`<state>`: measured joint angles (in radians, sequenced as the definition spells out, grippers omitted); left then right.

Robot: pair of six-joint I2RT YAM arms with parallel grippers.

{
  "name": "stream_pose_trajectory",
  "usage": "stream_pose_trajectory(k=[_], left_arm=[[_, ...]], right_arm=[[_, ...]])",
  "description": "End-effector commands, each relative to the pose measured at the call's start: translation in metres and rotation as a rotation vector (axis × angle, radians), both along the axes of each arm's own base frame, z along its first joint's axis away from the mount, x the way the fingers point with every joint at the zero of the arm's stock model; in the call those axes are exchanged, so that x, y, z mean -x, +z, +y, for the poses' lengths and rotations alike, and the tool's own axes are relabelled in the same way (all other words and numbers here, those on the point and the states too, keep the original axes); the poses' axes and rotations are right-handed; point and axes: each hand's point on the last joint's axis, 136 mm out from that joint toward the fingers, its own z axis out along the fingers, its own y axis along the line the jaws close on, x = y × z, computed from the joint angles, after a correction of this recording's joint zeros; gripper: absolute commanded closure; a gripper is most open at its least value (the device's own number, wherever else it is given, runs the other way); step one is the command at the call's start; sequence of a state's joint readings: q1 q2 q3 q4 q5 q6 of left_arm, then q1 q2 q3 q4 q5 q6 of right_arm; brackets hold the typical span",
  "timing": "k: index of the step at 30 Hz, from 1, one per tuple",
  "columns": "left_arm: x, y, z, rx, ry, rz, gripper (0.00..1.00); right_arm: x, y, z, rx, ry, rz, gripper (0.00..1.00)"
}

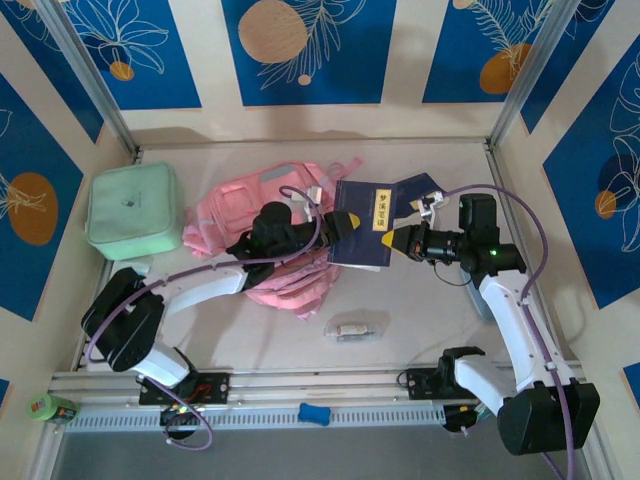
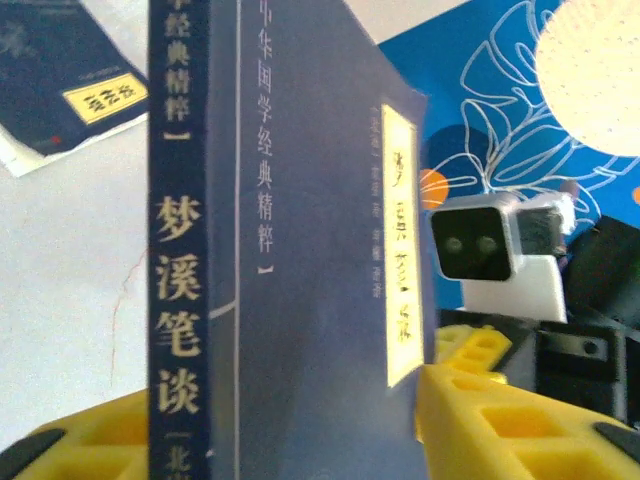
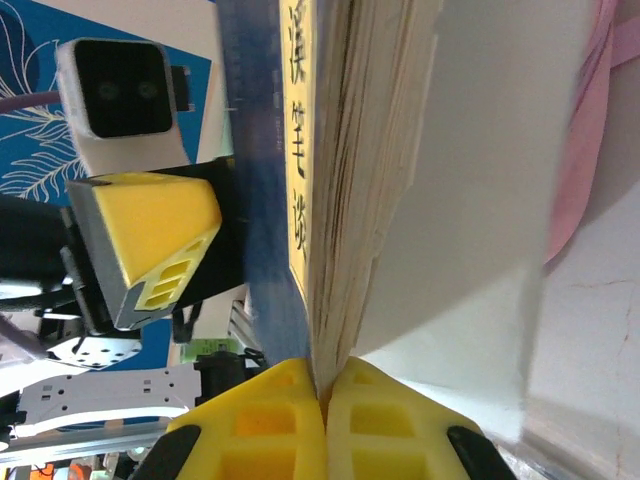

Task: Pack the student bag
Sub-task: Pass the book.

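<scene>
The book's pages are only thinly pinched by my right gripper, so it should open and grab the full thickness (image 3: 372, 170) while my left gripper holds the spine.
The student bag (image 1: 245, 205), pink and soft, lies flat on the table at centre left, with my left arm stretched over it. A dark blue book (image 1: 366, 238) with a yellow title label hangs just right of the bag, held between both grippers. My left gripper (image 1: 343, 224) takes it from the left; in the left wrist view its yellow fingers (image 2: 500, 425) sit against both sides of the book (image 2: 300, 250). On the right, my right gripper (image 3: 325, 385) is shut on the page edge of the book (image 3: 345, 180).
A mint green square zip case (image 1: 133, 210) sits at the left beside the bag. A second dark blue book (image 1: 420, 186) lies behind the held one. A small clear packet (image 1: 352, 328) rests near the front. Patterned walls enclose the table.
</scene>
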<state>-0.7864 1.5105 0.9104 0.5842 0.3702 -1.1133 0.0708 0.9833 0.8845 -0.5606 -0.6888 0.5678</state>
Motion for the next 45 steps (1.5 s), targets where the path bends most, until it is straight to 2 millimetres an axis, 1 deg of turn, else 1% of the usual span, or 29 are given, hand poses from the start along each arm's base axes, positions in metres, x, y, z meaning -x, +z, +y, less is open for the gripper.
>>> stream_pose_trajectory(k=[1,5,8,9,11,12,13,14,15,16,19,22,25,27,30,33,36,39,43,45], left_arm=[[0.013,0.032,0.008,0.041,-0.034,-0.084,0.58],[0.016,0.035,0.012,0.014,-0.029,-0.102,0.74],[0.016,0.034,0.015,0.002,-0.02,-0.109,0.92],[0.016,0.036,0.016,0.004,-0.015,-0.118,0.96],[0.015,0.037,0.019,0.0,0.002,-0.122,1.0],[0.014,0.039,0.021,-0.005,0.007,-0.126,1.0],[0.014,0.041,0.022,-0.005,0.011,-0.129,1.0],[0.014,0.044,0.022,0.0,0.016,-0.131,1.0],[0.015,0.049,0.022,0.018,0.013,-0.132,1.0],[0.016,0.055,0.022,0.042,0.009,-0.134,1.0],[0.017,0.068,0.021,0.101,0.002,-0.139,1.0],[0.019,0.073,0.016,0.142,-0.024,-0.135,1.0],[0.017,0.072,0.014,0.14,-0.027,-0.138,1.0],[0.013,0.064,0.015,0.102,-0.005,-0.14,1.0],[0.007,0.048,0.022,0.009,0.038,-0.135,1.0],[0.003,0.038,0.031,-0.062,0.086,-0.153,1.0],[0.001,0.028,0.034,-0.116,0.096,-0.15,1.0],[0.0,0.024,0.035,-0.123,0.102,-0.145,1.0],[0.0,0.02,0.035,-0.149,0.094,-0.15,1.0],[0.0,0.015,0.036,-0.163,0.098,-0.145,1.0]], right_arm=[[-0.002,0.005,0.003,-0.001,0.042,-0.054,1.0],[-0.003,0.009,0.007,-0.01,0.063,-0.07,0.98],[-0.003,0.01,0.008,-0.013,0.07,-0.076,0.91],[-0.003,0.009,0.008,-0.01,0.068,-0.074,0.87],[-0.003,0.007,0.006,0.009,0.055,-0.061,0.77],[-0.003,0.006,0.005,0.015,0.052,-0.057,0.69],[-0.003,0.004,0.003,0.021,0.041,-0.049,0.56],[-0.004,0.0,0.001,0.021,0.028,-0.032,0.46],[-0.005,-0.003,0.0,0.01,0.018,-0.016,0.38],[-0.005,-0.005,0.001,-0.011,0.017,0.002,0.32],[-0.007,-0.01,0.006,-0.059,0.035,0.04,0.16],[-0.007,-0.003,0.019,-0.143,0.096,0.052,0.11],[-0.002,0.015,0.036,-0.205,0.169,0.019,0.11],[0.002,0.024,0.044,-0.214,0.197,0.0,0.12],[0.003,0.03,0.046,-0.215,0.195,-0.003,0.19],[0.003,0.032,0.042,-0.206,0.175,-0.004,0.26],[0.004,0.034,0.042,-0.2,0.17,-0.018,0.37],[-0.001,0.026,0.042,-0.176,0.141,-0.001,0.49],[-0.002,0.019,0.045,-0.152,0.139,0.015,0.7],[-0.004,0.015,0.043,-0.129,0.123,0.023,0.79]])
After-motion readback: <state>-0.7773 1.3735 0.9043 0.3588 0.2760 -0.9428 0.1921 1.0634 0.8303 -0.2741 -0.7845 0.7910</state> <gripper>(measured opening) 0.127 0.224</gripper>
